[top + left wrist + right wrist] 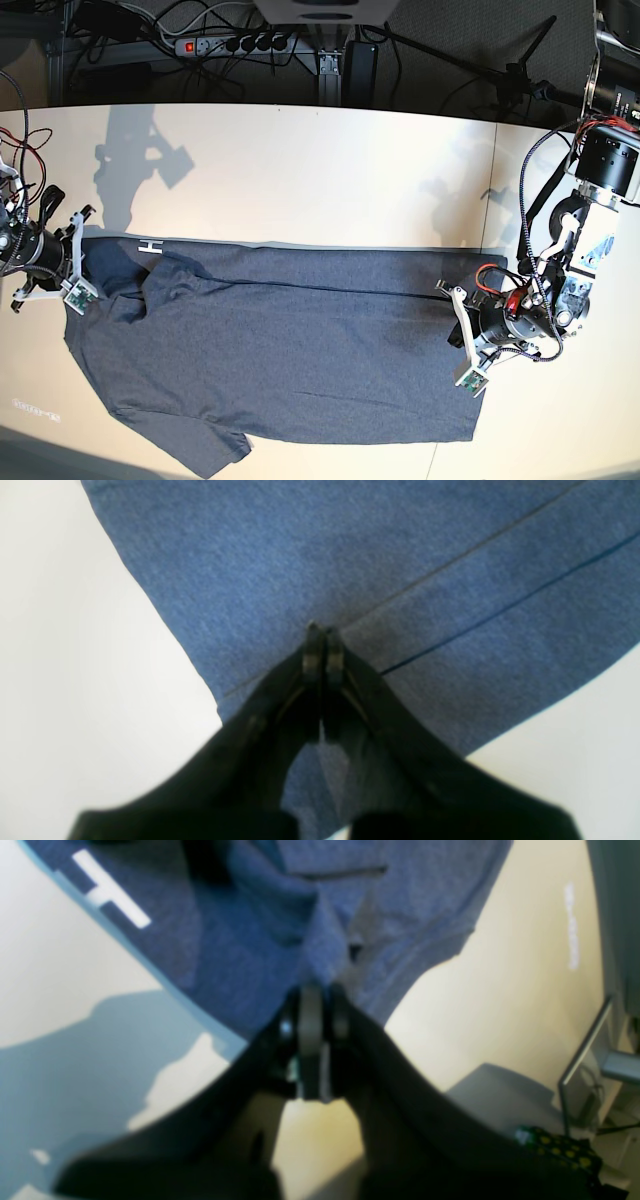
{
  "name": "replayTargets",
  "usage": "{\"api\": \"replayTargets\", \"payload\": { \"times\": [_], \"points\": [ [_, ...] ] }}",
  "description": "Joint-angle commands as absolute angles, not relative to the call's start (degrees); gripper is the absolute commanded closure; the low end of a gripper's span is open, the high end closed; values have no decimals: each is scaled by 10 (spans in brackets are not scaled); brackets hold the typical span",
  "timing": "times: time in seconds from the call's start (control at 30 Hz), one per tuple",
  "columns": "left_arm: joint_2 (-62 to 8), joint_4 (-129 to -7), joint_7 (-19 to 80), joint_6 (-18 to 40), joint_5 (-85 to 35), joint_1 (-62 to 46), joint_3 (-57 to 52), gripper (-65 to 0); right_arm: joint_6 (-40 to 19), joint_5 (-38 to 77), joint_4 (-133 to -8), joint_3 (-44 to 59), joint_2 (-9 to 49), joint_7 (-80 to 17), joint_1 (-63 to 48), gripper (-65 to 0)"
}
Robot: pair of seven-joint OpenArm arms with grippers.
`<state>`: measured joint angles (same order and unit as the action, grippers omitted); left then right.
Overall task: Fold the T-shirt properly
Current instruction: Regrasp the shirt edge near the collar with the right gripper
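Observation:
I should open my right gripper, which is at the T-shirt's outer edge, and take the bunched fold point(128, 303), since the cloth farther in lies bunched.
The blue-grey T-shirt point(290, 350) lies spread lengthwise across the white table point(300, 170), with a long fold line running along its far side. White lettering point(112, 890) shows on the far strip near the shoulder end. My right gripper point(320, 990) is shut on bunched cloth at that shoulder end, at the base view's left point(92, 264). The left gripper point(322, 629) is shut at the hem end, its tips on the stitched hem where a layer's edge runs out from under them; it sits at the base view's right point(452, 318).
A sleeve point(215, 450) reaches toward the table's near edge. Behind the far edge lie a power strip point(235, 43) and cables. A metal frame point(582, 1060) and green-spotted part point(555, 1142) stand beyond the table's side in the right wrist view.

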<state>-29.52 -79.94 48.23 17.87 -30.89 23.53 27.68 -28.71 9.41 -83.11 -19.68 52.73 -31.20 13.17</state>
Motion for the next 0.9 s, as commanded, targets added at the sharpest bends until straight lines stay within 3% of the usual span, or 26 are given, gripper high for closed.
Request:
{"api": "replayTargets", "payload": {
  "times": [0.0,0.33,0.37,0.5,0.57,0.87],
  "points": [
    [-302,-809,474,193,-310,253,272,0,-298,91,-833,-190,541,-300,143,0],
    [-302,-809,474,193,-310,253,272,0,-298,91,-802,-190,541,-262,146,0],
    [-302,-809,474,193,-310,253,272,0,-298,90,-800,-190,541,-255,146,-30],
    [-302,-809,474,193,-310,253,272,0,-296,90,-790,-190,541,-224,146,-329],
    [-302,-809,474,193,-310,253,272,0,-296,90,-782,-190,539,-211,148,-410],
    [-302,-809,474,193,-309,254,272,0,-296,138,-754,-190,492,-217,189,-420]
  ]
}}
